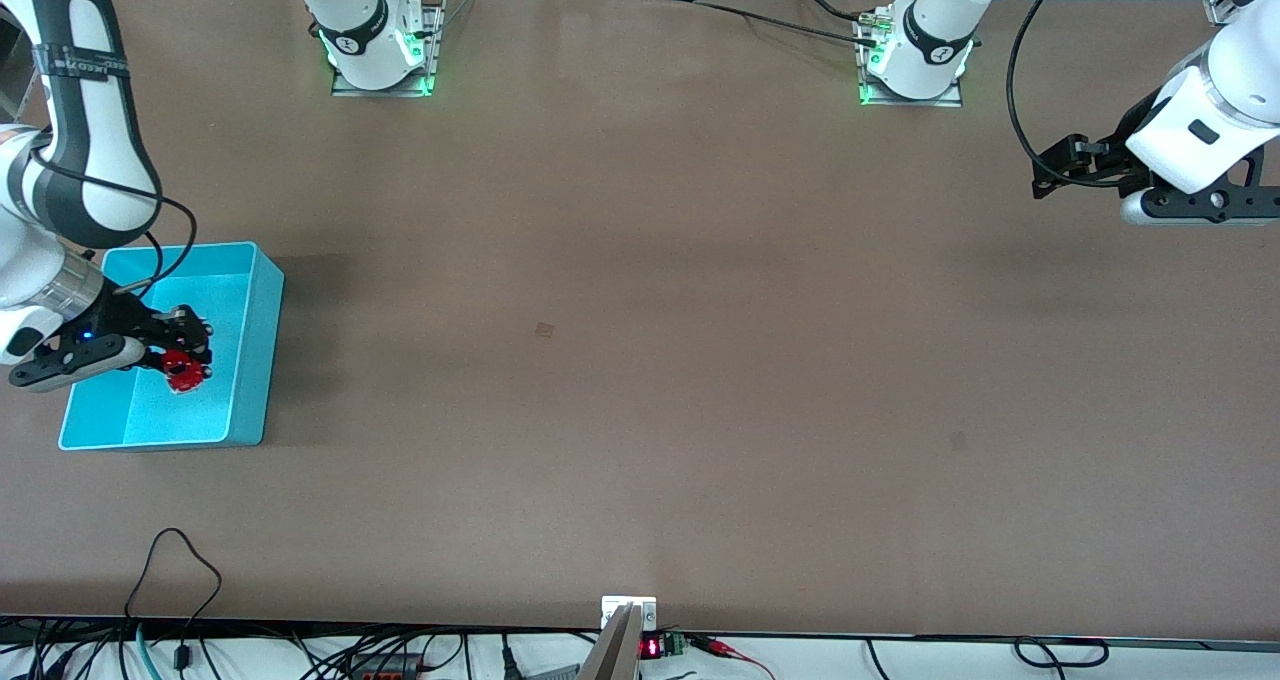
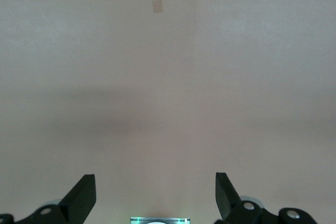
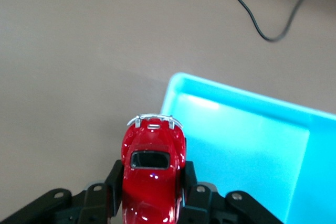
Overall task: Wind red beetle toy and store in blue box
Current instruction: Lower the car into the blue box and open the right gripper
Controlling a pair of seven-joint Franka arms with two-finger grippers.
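I am going to let go of the red beetle toy with my right gripper near the middle of the blue box's bottom (image 1: 193, 361) (image 3: 227, 184).
My right gripper (image 1: 188, 360) hangs over the blue box (image 1: 255, 360), shut on the red beetle toy (image 1: 183, 371). In the right wrist view the glossy red beetle toy (image 3: 152, 174) is pinched by its sides between the black fingers (image 3: 116, 182), its silvery bumper pointing away from the wrist, with the blue box (image 3: 247, 145) under and beside it. The blue box stands at the right arm's end of the table. My left gripper (image 1: 1045, 170) waits in the air over the left arm's end of the table, open with nothing in it; its fingers (image 2: 81, 195) frame only bare table.
A black cable (image 1: 185, 560) loops onto the table at the edge nearest the front camera, near the box; the same cable (image 3: 268, 19) shows in the right wrist view. A small mark (image 1: 545, 330) lies mid-table. The arm bases (image 1: 380, 45) stand along the farthest edge.
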